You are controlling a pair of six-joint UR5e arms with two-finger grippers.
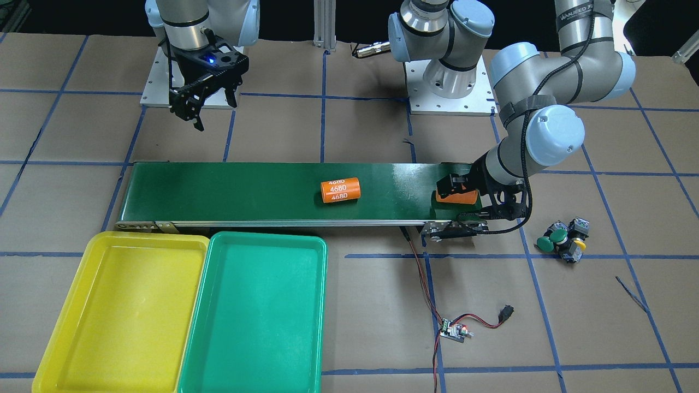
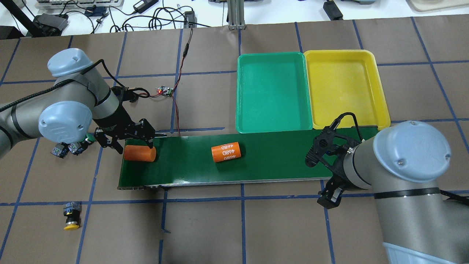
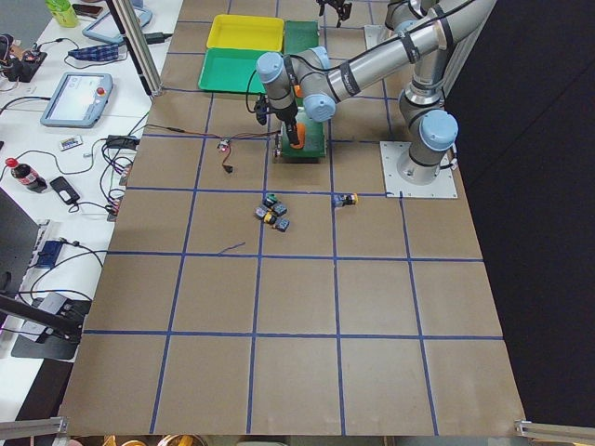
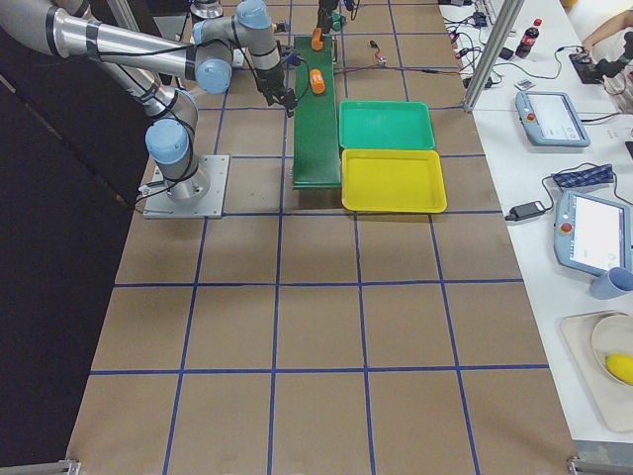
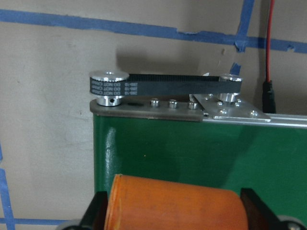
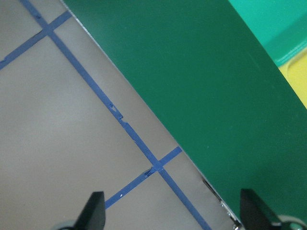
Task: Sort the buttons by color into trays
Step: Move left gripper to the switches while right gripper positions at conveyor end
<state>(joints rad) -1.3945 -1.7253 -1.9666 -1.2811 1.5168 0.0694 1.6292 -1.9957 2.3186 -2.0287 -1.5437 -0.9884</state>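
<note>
I should next close my left gripper on the green cap (image 1: 558, 236) of the button that is nearest the yellow cap, in the cluster beside the end of the conveyor.
Three buttons (image 1: 562, 243) with green and yellow caps cluster on the paper beside the conveyor's end, also visible as the buttons (image 2: 67, 148) partly hidden under my left arm. One yellow-capped button (image 2: 71, 217) lies alone. The yellow tray (image 1: 125, 305) and green tray (image 1: 256, 311) hold nothing. My left gripper (image 2: 137, 146) is low over the belt's end, open, with a plain orange cylinder (image 5: 175, 206) resting on the belt between its fingers. My right gripper (image 2: 322, 179) hangs open and holds nothing over the belt's other end, at its edge away from the trays.
A dark-green conveyor belt (image 1: 246, 191) runs across the table with an orange cylinder marked 4680 (image 1: 340, 190) at its middle. A small circuit board (image 1: 454, 330) with red wires lies on the paper near the belt's drive end. Blue tape lines grid the brown paper.
</note>
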